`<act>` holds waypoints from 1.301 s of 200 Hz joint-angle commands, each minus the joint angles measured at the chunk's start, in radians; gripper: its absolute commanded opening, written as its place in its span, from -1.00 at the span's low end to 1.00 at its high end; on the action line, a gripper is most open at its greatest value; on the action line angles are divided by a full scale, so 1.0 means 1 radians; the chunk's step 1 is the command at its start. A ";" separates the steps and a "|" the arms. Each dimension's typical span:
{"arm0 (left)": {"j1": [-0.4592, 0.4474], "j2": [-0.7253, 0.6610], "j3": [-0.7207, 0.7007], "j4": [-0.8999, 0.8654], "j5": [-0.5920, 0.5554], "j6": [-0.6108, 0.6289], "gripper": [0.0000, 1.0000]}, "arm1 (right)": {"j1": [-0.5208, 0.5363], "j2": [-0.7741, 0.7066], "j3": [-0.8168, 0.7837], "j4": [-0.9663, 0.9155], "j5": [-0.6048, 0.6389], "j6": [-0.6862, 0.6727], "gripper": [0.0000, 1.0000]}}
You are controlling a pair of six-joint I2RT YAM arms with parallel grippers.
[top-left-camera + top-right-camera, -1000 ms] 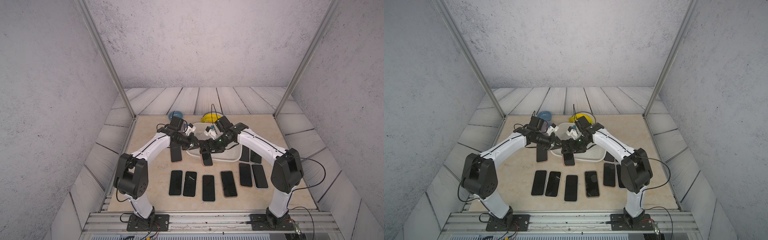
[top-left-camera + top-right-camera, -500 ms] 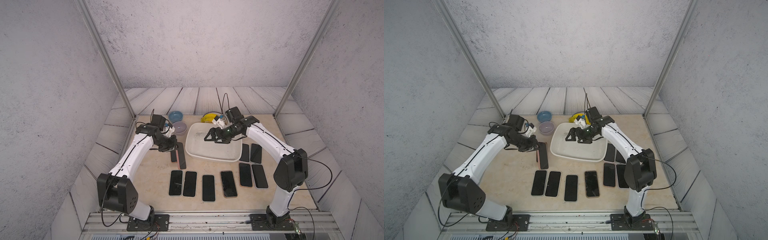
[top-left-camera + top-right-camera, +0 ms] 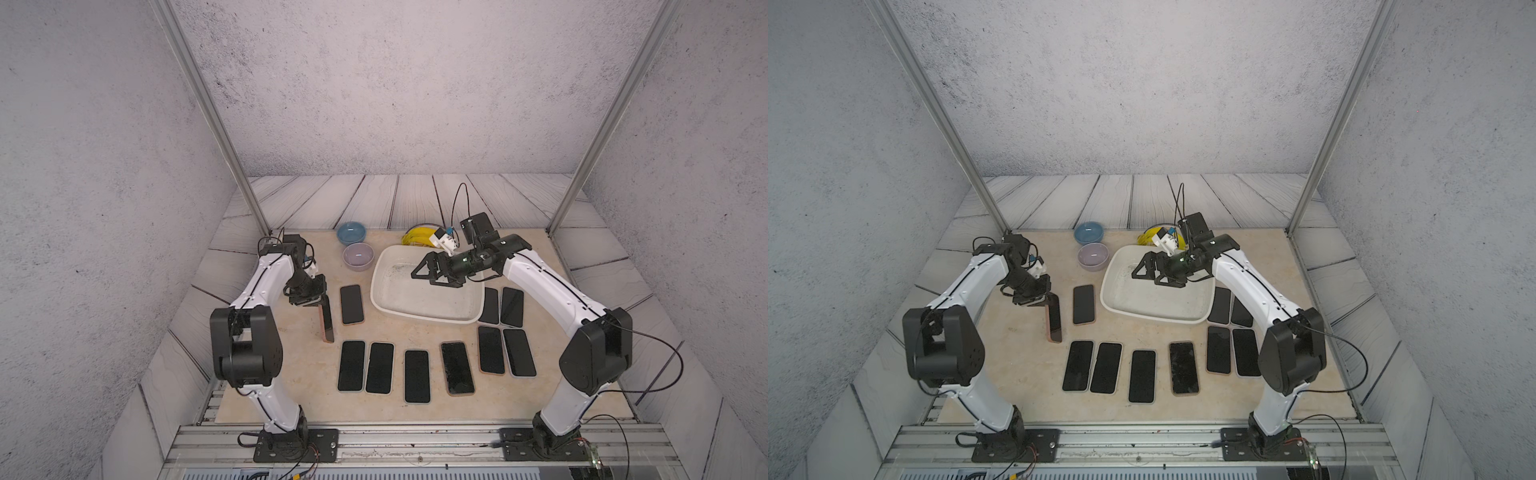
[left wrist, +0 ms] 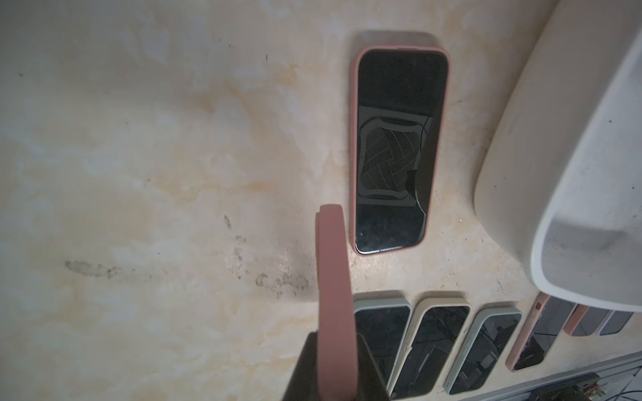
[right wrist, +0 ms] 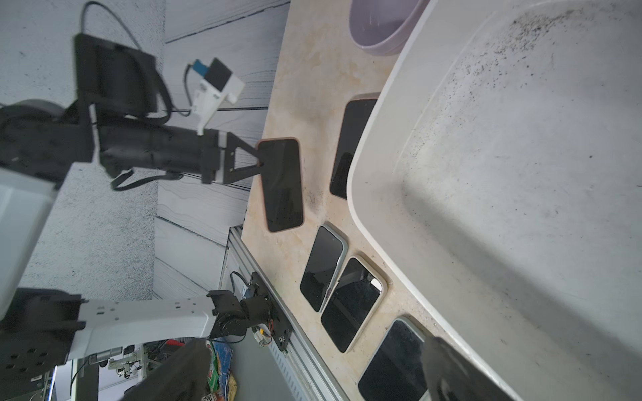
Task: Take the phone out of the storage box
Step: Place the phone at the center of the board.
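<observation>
My left gripper is going to set the dusty-pink phone down along the outer edge of the phone (image 3: 340,309) (image 4: 344,177) beside the storage box.
My left gripper (image 3: 309,297) (image 3: 1034,300) (image 4: 335,343) is shut on the upper end of a phone (image 3: 326,318) (image 3: 1054,322) (image 4: 333,295) (image 5: 283,184) in a dusty-pink case. The phone hangs on edge, lower end close to the table, to the left of the storage box (image 3: 415,316) (image 3: 1142,311) (image 4: 556,173) (image 5: 503,173). The white box's speckled bottom is bare. Above its back half my right gripper (image 3: 424,276) (image 3: 1144,274) (image 5: 312,364) stands open and empty.
Another phone (image 3: 351,304) lies flat between the held phone and the box. Several more phones (image 3: 417,376) lie in a row in front, and others (image 3: 500,307) right of the box. A blue bowl (image 3: 351,232), a lilac bowl (image 3: 358,255) and bananas (image 3: 417,239) stand behind.
Both grippers met at the box's front rim with the phone. The right opened and drew back over the box; the left carried the phone out to the left and lowered it.
</observation>
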 commanded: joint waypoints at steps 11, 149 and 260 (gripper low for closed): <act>0.037 0.109 0.145 -0.015 0.116 0.047 -1.00 | 0.000 -0.090 -0.055 0.021 -0.006 0.013 1.00; 0.043 0.390 0.264 0.041 0.360 0.060 -1.00 | 0.000 -0.117 -0.083 -0.043 0.053 -0.002 1.00; 0.080 0.411 0.203 0.067 0.266 0.043 -0.58 | 0.000 -0.087 -0.050 -0.053 0.061 0.009 1.00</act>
